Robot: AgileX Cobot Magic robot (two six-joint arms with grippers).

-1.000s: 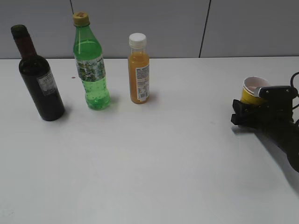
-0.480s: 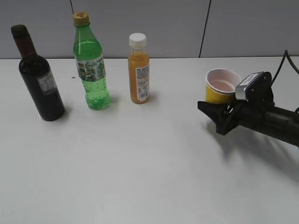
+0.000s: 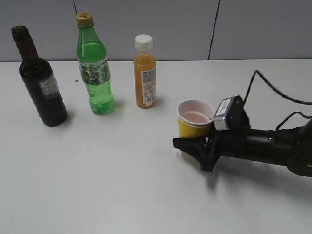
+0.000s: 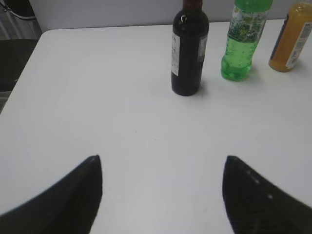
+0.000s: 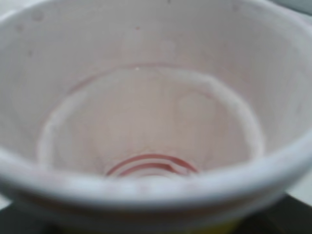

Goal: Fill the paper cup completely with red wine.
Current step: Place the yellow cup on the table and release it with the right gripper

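The robot's right gripper will release the paper cup on the bare table [image 3: 146,160] in front of the orange juice bottle.
The paper cup [image 3: 195,118], yellow outside with a white rim, stands upright in the middle right of the table, held in my right gripper [image 3: 192,149], which is shut on its lower part. In the right wrist view the cup's inside [image 5: 146,117] fills the frame, pink-stained, with thin red rings at the bottom and no liquid level. The red wine is in the dark glass bottle [image 3: 41,83] at the far left, also in the left wrist view [image 4: 189,48]. My left gripper [image 4: 163,161] is open and empty over bare table, well short of that bottle.
A green plastic bottle [image 3: 95,73] and an orange juice bottle [image 3: 145,73] stand in a row right of the wine bottle, near the back. Both show in the left wrist view, green [image 4: 243,41] and orange [image 4: 291,39]. A cable trails behind the right arm [image 3: 273,144].
My right gripper has carried the paper cup from the right edge leftward and toward the front, to the middle right of the table. The bottles have not moved.
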